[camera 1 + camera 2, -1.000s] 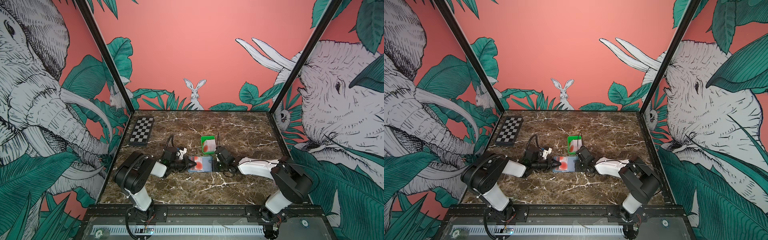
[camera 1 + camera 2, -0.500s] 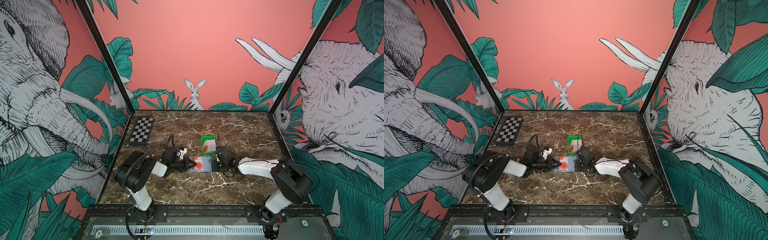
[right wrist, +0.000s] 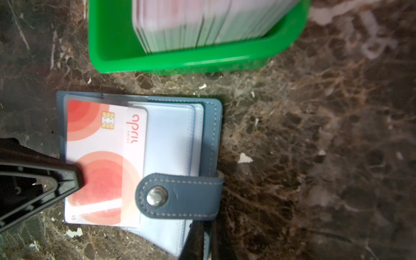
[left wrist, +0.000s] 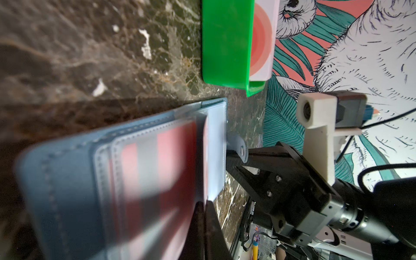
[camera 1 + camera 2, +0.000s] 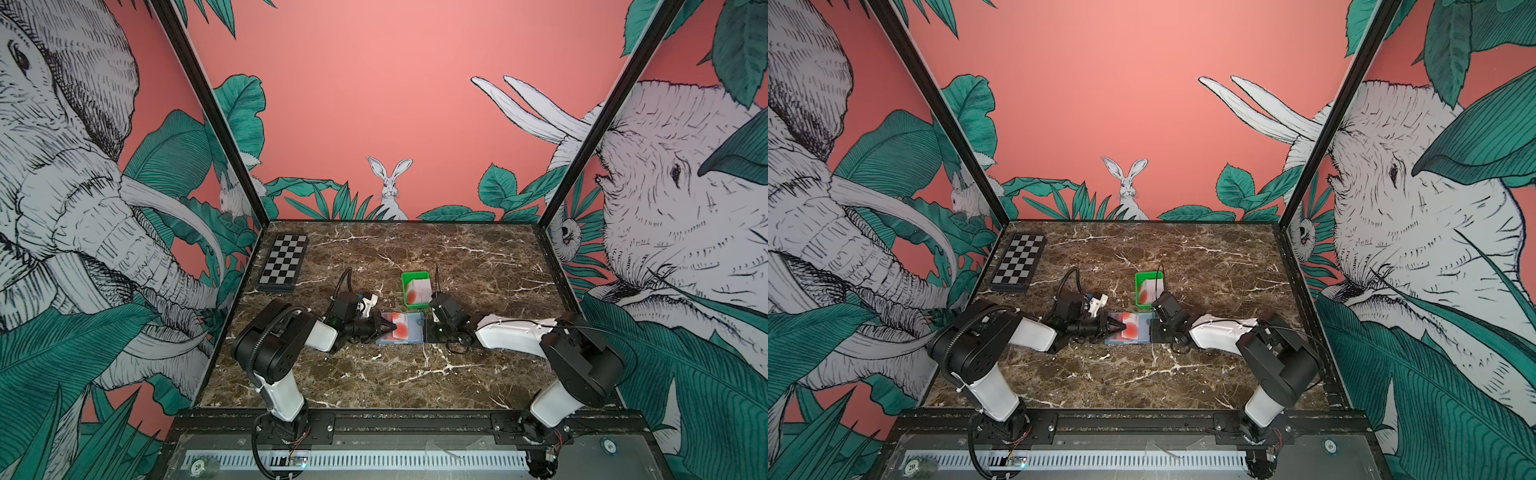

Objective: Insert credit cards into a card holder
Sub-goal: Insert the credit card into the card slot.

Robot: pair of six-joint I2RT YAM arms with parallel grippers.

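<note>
Only the card's front end is in the clear sleeve, so my left gripper should open its pinch and push the card's outer edge (image 3: 67, 134) with its fingers apart.
The slate-blue card holder (image 3: 209, 135) lies open on the marble in both top views (image 5: 411, 332) (image 5: 1140, 332), its snap tab (image 3: 177, 195) folded over the clear sleeves. One credit card (image 3: 105, 157), white with red-orange circles, sits partly inside a clear sleeve. My left gripper (image 5: 390, 327) (image 4: 203, 227) is shut on that card's outer edge. At the holder's opposite edge my right gripper (image 5: 425, 332) (image 3: 202, 238) is shut on the cover and sleeves. Several more credit cards (image 3: 191, 22) stand in the green tray (image 3: 180, 63).
The green tray (image 5: 415, 306) stands just behind the holder, close to my right wrist. A black-and-white chessboard (image 5: 284, 262) lies at the back left. Both arms lie low over the table (image 5: 374, 382), meeting at its middle.
</note>
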